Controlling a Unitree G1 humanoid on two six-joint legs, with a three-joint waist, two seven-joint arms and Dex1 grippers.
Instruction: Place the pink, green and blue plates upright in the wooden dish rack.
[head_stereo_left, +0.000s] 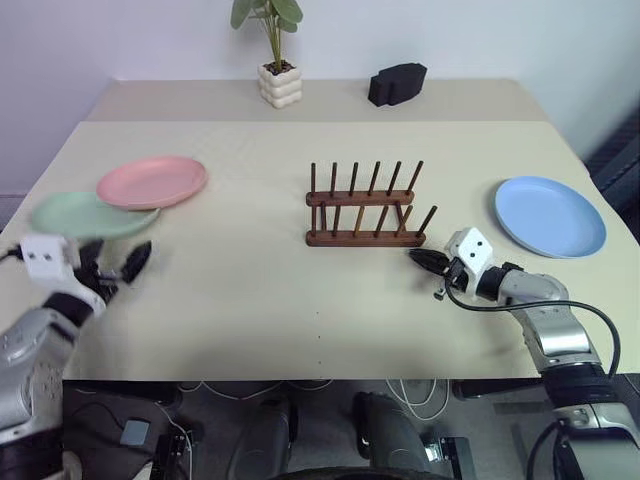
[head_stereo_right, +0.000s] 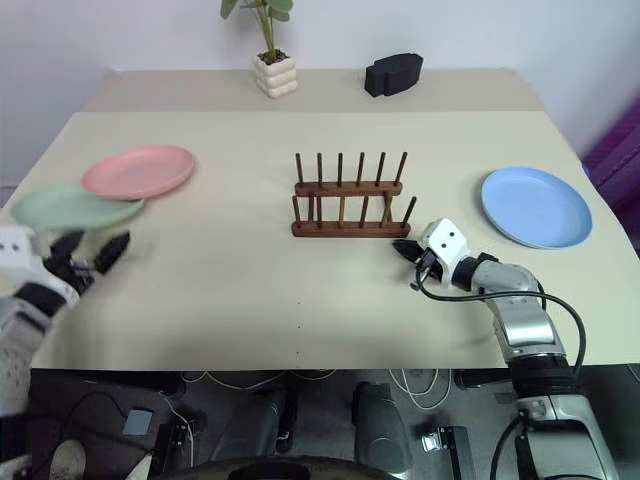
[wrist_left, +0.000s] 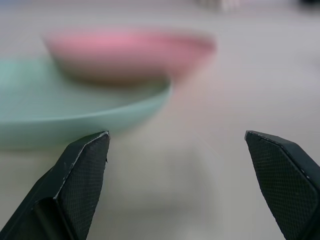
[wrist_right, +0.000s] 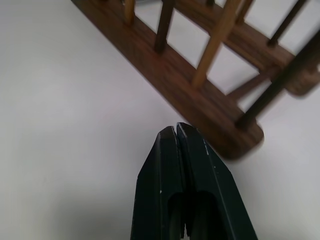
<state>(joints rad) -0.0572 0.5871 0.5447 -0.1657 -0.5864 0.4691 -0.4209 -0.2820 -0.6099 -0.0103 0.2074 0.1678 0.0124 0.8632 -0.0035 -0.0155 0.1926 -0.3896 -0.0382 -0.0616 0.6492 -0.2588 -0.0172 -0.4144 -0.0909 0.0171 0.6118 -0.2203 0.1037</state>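
The robot's left gripper needs to close on the rim of the pink plate (head_stereo_left: 104, 198) (wrist_left: 57, 62), on the side that lies over the green plate.
At the left of the table the green plate (head_stereo_left: 88, 215) lies flat, and the pink plate (head_stereo_left: 152, 181) rests partly over its far edge. My left gripper (head_stereo_left: 112, 268) is open just in front of the green plate, empty; in the left wrist view its fingers (wrist_left: 87, 165) frame the green plate's (wrist_left: 75, 107) rim with the pink plate (wrist_left: 130, 52) behind. The wooden dish rack (head_stereo_left: 362, 212) stands empty mid-table. Beside its front right corner my right gripper (head_stereo_left: 425, 258) is shut on nothing, close to the rack's rail (wrist_right: 200, 95). The blue plate (head_stereo_left: 549, 216) lies flat at the right.
A potted plant (head_stereo_left: 275, 62) in a white pot and a black block (head_stereo_left: 397, 84) stand at the far edge of the table. The blue plate sits close to the table's right edge. Cables hang below the front edge.
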